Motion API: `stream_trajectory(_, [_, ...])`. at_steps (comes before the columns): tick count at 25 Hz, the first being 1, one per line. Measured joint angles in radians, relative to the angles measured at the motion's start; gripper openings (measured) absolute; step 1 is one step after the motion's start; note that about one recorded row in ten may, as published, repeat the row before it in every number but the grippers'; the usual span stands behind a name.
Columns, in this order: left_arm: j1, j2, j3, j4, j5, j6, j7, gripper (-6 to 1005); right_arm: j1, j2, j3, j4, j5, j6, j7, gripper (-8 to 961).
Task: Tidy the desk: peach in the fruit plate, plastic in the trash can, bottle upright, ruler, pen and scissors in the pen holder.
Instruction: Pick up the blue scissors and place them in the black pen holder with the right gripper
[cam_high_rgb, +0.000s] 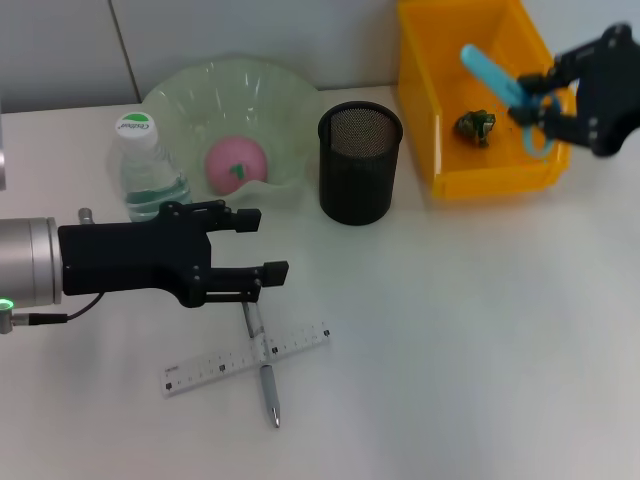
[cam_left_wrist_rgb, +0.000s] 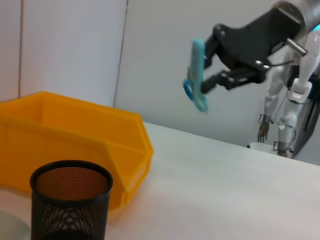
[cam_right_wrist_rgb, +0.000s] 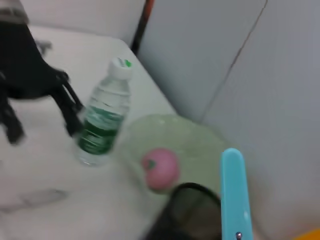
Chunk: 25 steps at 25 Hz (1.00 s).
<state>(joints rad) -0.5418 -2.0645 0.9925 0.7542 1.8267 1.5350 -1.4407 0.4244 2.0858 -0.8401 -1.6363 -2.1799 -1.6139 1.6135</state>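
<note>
Next, I will let go of the blue scissors, still in the air over the table, with my right gripper so that they drop into the black mesh pen holder (cam_high_rgb: 368, 124) (cam_right_wrist_rgb: 198, 210), between the fruit plate and trash can.
My right gripper (cam_high_rgb: 538, 101) is shut on the blue scissors (cam_high_rgb: 489, 69), holding them in the air over the table near the yellow trash can (cam_high_rgb: 421, 100). A crumpled piece of plastic (cam_high_rgb: 476, 125) lies inside the can. The pink peach (cam_high_rgb: 237, 162) sits in the green fruit plate (cam_high_rgb: 200, 90). The bottle (cam_high_rgb: 146, 167) stands upright beside the plate. My left gripper (cam_high_rgb: 262, 243) hovers open near the bottle, just above the ruler (cam_high_rgb: 200, 372) and pen (cam_high_rgb: 267, 378), which lie crossed on the desk. The black mesh pen holder (cam_high_rgb: 359, 162) stands between plate and can. The left wrist view shows the scissors (cam_left_wrist_rgb: 198, 70) hanging from the right gripper (cam_left_wrist_rgb: 212, 76).
The white desk (cam_high_rgb: 450, 330) is bare at the front right. A wall runs close behind the plate and can. In the right wrist view the bottle (cam_right_wrist_rgb: 102, 120), peach (cam_right_wrist_rgb: 160, 167) and pen holder (cam_right_wrist_rgb: 186, 215) lie to the left of the scissors' blade (cam_right_wrist_rgb: 235, 195).
</note>
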Motion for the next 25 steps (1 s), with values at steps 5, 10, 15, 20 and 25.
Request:
stream_trajectory(5, [0.005,0.001,-0.004,0.0,-0.001,-0.001,0.001,792,-0.018,0.001,-0.124,-0.056,-0.122,0.185,-0.089,259])
stream_trajectory(10, [0.008,-0.002,-0.005,0.0,-0.005,-0.01,0.01,791,-0.014,0.001,-0.237,-0.056,-0.247,0.322,-0.14,263])
stream_trajectory(15, [0.011,-0.004,-0.005,0.0,-0.01,-0.022,0.015,791,-0.013,0.001,-0.405,-0.067,-0.414,0.454,-0.146,267])
stream_trajectory(20, [0.013,-0.004,-0.005,-0.011,-0.034,-0.04,0.046,791,-0.028,0.005,-0.616,-0.046,-0.671,0.642,-0.099,270])
stream_trajectory(25, [0.017,-0.003,0.001,-0.013,-0.04,-0.053,0.078,791,-0.066,0.006,-0.748,0.007,-0.736,0.878,-0.195,274])
